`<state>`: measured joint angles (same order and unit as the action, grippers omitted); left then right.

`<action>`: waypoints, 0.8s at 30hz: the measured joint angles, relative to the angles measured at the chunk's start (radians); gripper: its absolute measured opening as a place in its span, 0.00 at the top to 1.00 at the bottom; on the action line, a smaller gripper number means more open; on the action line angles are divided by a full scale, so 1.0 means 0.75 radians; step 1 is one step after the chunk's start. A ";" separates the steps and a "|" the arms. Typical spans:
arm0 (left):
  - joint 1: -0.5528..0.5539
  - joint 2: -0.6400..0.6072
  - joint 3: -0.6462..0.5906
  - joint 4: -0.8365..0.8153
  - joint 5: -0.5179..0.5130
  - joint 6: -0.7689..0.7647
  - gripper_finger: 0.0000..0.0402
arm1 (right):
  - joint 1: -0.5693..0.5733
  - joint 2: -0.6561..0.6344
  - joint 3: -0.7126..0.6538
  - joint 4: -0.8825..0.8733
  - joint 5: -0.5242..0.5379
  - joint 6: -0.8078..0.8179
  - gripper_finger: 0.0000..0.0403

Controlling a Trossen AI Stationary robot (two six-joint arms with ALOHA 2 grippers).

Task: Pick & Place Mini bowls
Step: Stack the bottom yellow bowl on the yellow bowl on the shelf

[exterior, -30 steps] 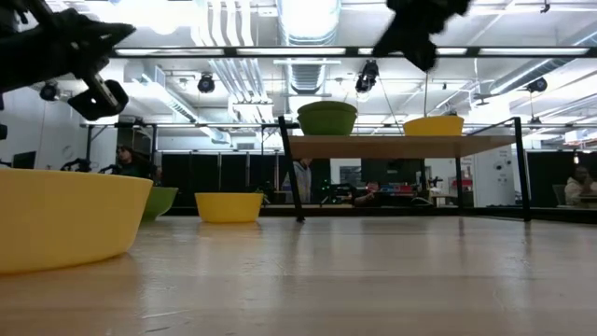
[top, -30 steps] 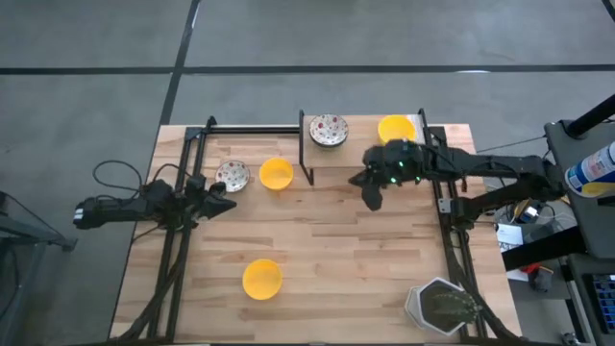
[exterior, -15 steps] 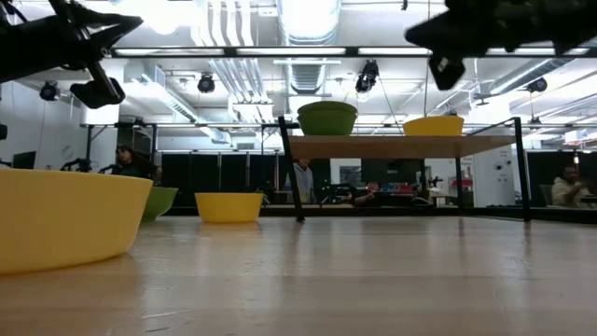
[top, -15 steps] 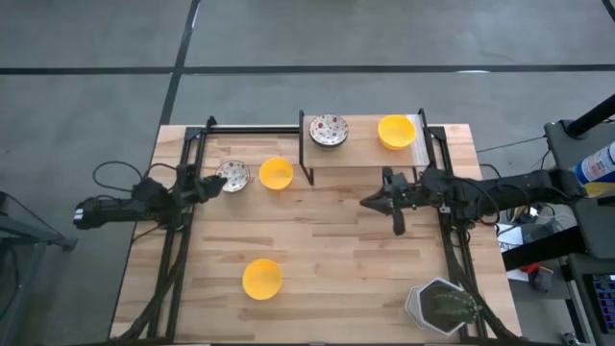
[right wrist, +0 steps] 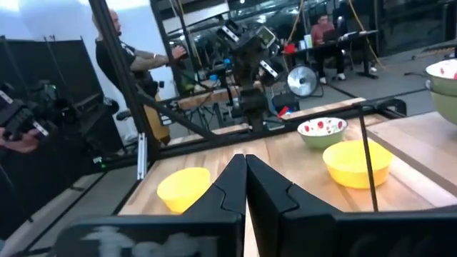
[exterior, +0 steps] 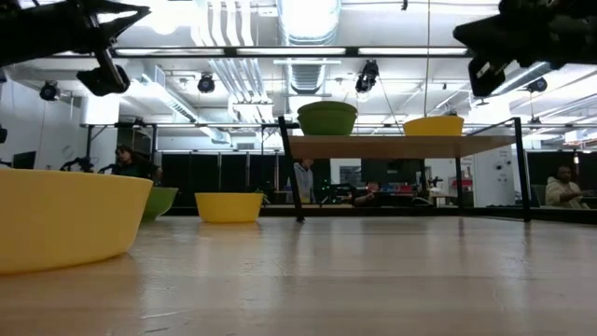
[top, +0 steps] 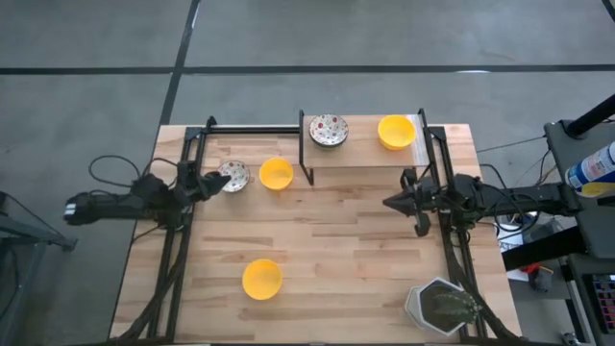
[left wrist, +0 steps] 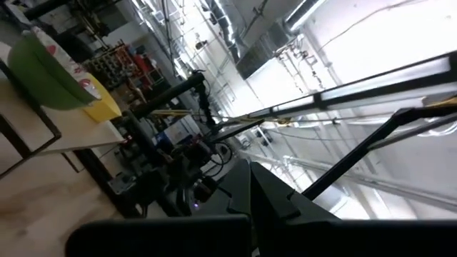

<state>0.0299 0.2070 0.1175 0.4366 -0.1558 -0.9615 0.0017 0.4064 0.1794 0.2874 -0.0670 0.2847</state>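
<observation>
My left gripper will go next to the front yellow bowl's rim [top: 254, 264]. It should close there, away from the yellow bowl beside the speckled one.
Two mini bowls stand on a raised shelf [top: 360, 154] at the far edge: a speckled one [top: 329, 130] and a yellow one [top: 396, 132]. On the table stand another speckled bowl [top: 233, 175], a yellow bowl [top: 277, 174] beside it, and a yellow bowl [top: 261, 279] near the front. My left gripper [top: 220, 182] is shut and empty, raised above the table just left of the table's speckled bowl. My right gripper [top: 389, 203] is shut and empty, raised near the right edge, pointing left. The right wrist view shows both table yellow bowls [right wrist: 184, 189] [right wrist: 357, 163] and the speckled bowl [right wrist: 322, 131].
A grey hexagonal plant pot [top: 442, 306] stands at the near right corner. Dark frame rails [top: 178, 250] run along the left and right sides of the table. The wood between the bowls and the right rail is bare. People show in the room behind the table [right wrist: 128, 57].
My right gripper has drawn back from the shelf beside the yellow bowl toward the table's right edge, staying shut and raised. My left gripper has moved toward the far edge, closer to the speckled bowl on the table. No bowl has moved.
</observation>
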 joint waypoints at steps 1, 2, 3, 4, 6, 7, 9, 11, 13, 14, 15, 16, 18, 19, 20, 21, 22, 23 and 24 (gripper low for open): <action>0.000 0.032 0.021 -0.001 0.010 0.013 1.00 | 0.000 -0.022 -0.014 -0.002 0.007 0.000 0.98; 0.000 0.067 0.045 -0.004 0.020 0.031 1.00 | 0.000 -0.041 -0.024 -0.001 0.019 0.000 0.98; 0.000 0.105 0.071 -0.011 0.030 0.046 1.00 | 0.000 -0.058 -0.033 0.001 0.027 -0.001 0.98; 0.000 0.147 0.100 -0.019 0.046 0.063 1.00 | 0.000 -0.073 -0.041 0.002 0.031 -0.001 0.98; 0.000 0.243 0.176 -0.050 0.088 0.109 1.00 | 0.000 -0.099 -0.061 0.002 0.037 0.000 0.98; 0.000 0.293 0.219 -0.077 0.108 0.130 1.00 | 0.000 -0.113 -0.072 0.001 0.051 0.003 0.98; 0.000 0.399 0.315 -0.152 0.138 0.168 1.00 | 0.000 -0.143 -0.095 0.000 0.064 0.009 0.98; -0.001 0.490 0.412 -0.193 0.149 0.201 1.00 | 0.000 -0.176 -0.115 0.003 0.060 0.009 0.98; 0.000 0.563 0.506 -0.184 0.147 0.202 1.00 | 0.000 -0.211 -0.135 0.003 0.061 0.016 0.98; 0.002 0.595 0.550 -0.185 0.133 0.204 1.00 | 0.000 -0.229 -0.147 0.001 0.061 0.033 0.98; 0.002 0.628 0.588 -0.194 0.119 0.214 1.00 | 0.000 -0.245 -0.157 0.002 0.060 0.053 0.98; 0.003 0.652 0.625 -0.206 0.116 0.228 1.00 | 0.000 -0.257 -0.169 0.003 0.060 0.068 0.98; 0.004 0.689 0.721 -0.219 0.122 0.245 1.00 | 0.000 -0.272 -0.195 0.004 0.060 0.070 0.98; 0.004 0.706 0.771 -0.281 0.129 0.246 1.00 | 0.000 -0.272 -0.207 0.001 0.060 0.070 0.98; 0.004 0.725 0.818 -0.388 0.135 0.248 1.00 | 0.000 -0.270 -0.216 -0.001 0.060 0.070 0.98; 0.002 0.742 0.867 -0.511 0.146 0.261 1.00 | 0.000 -0.268 -0.222 -0.001 0.060 0.070 0.98; 0.000 0.760 0.923 -0.620 0.161 0.280 0.99 | 0.000 -0.263 -0.226 -0.001 0.060 0.070 0.98; -0.002 0.778 0.979 -0.743 0.170 0.307 0.99 | 0.000 -0.256 -0.227 0.000 0.059 0.070 0.98; -0.003 0.798 1.027 -0.869 0.182 0.325 0.97 | 0.000 -0.249 -0.227 0.000 0.059 0.070 0.98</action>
<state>0.0276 0.8054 0.8877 -0.2152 -0.0192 -0.7176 0.0017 0.2196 0.0093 0.2872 -0.0227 0.3370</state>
